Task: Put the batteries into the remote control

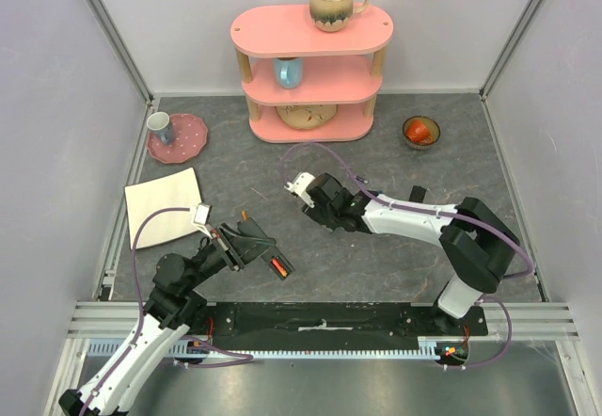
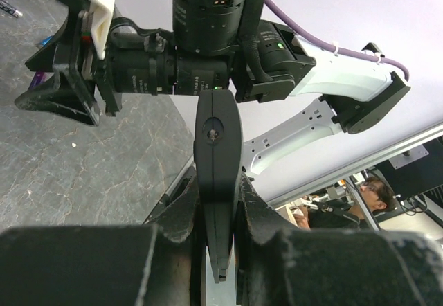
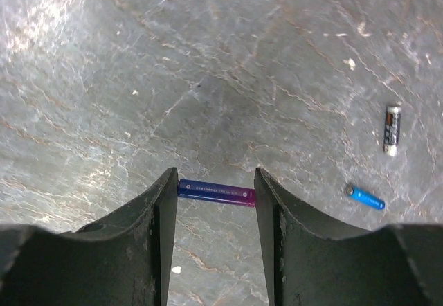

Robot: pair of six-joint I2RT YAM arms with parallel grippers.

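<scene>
The fingers of the robot's right gripper cover both ends of the purple battery, so it should put the battery down, turn the gripper and pinch across its dark blue half (image 3: 198, 190) before loading.
The remote control (image 2: 217, 154), a slim black bar, stands edge-on between the fingers of my left gripper (image 2: 218, 209), which is shut on it. Seen from above, the left gripper (image 1: 252, 247) holds the remote (image 1: 273, 261) high over the near table, and a red-orange battery (image 1: 278, 266) shows in it. My right gripper (image 3: 216, 179) is closed end to end on a purple battery (image 3: 216, 192), both fingers touching its ends, well above the table. A blue battery (image 3: 365, 198) and a dark grey battery (image 3: 391, 129) lie loose to the right.
A pink three-tier shelf (image 1: 310, 77) with mugs stands at the back. At back left a pink plate (image 1: 179, 138) carries a cup. A small bowl (image 1: 420, 132) sits at back right, and a white sheet (image 1: 165, 204) lies at the left.
</scene>
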